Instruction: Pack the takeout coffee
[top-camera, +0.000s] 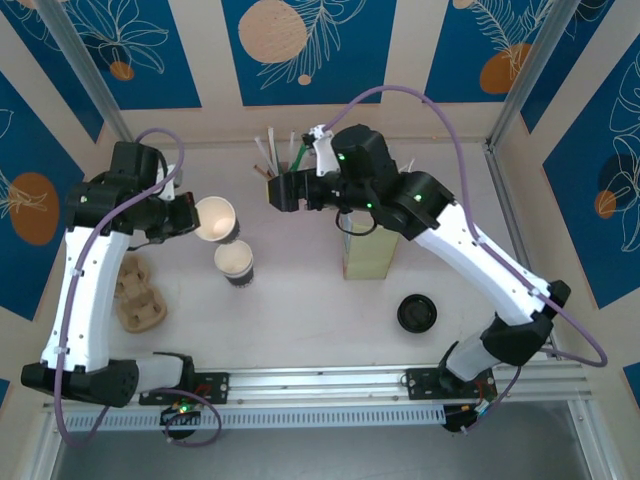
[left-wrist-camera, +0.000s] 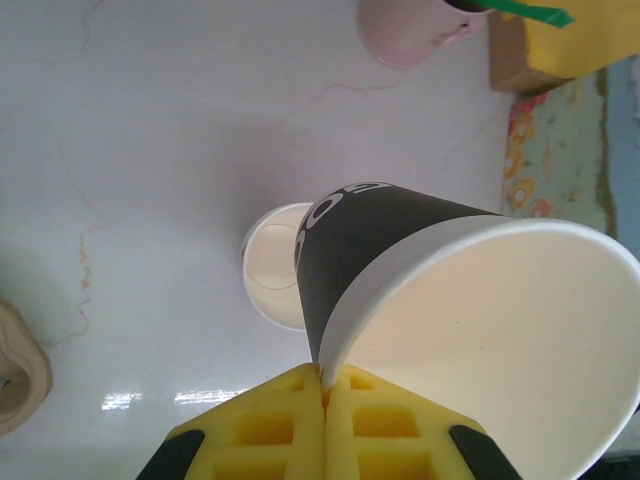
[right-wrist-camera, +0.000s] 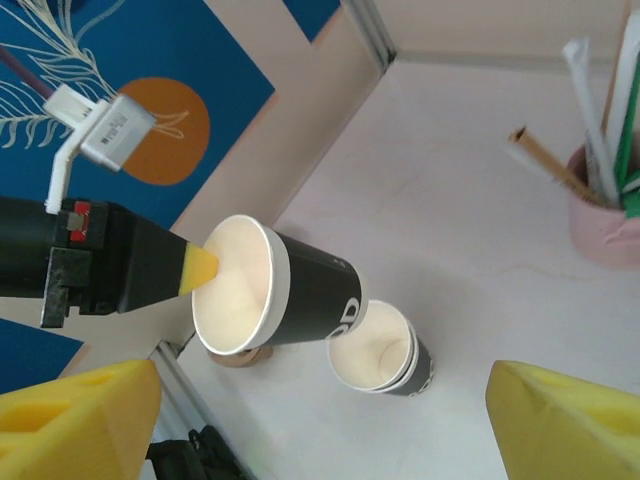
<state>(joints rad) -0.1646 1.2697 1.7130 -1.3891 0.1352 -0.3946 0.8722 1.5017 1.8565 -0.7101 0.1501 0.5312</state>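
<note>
Next, I set the takeout coffee cup, now hanging tilted above the table, on the table (top-camera: 306, 307) between the cup stack and the black lid with my left gripper.
The takeout coffee cup (top-camera: 215, 218), white with a dark band, hangs tilted on its side above the table, its pale inside empty. My left gripper (top-camera: 190, 215) is shut on its rim; in the left wrist view the yellow fingertips (left-wrist-camera: 300, 420) pinch the cup (left-wrist-camera: 400, 250) wall. A second cup stack (top-camera: 235, 262) stands upright just below it. The round black lid (top-camera: 416, 312) lies on the table to the right. My right gripper (top-camera: 283, 190) hovers open to the right of the held cup (right-wrist-camera: 300, 290), nothing between its fingers (right-wrist-camera: 80, 420).
A tall pale-yellow paper bag (top-camera: 368, 250) stands under the right arm. The pink cup of straws (right-wrist-camera: 605, 210) sits at the back. A brown cardboard cup carrier (top-camera: 138, 295) lies near the left arm. Metal frame rails border the table.
</note>
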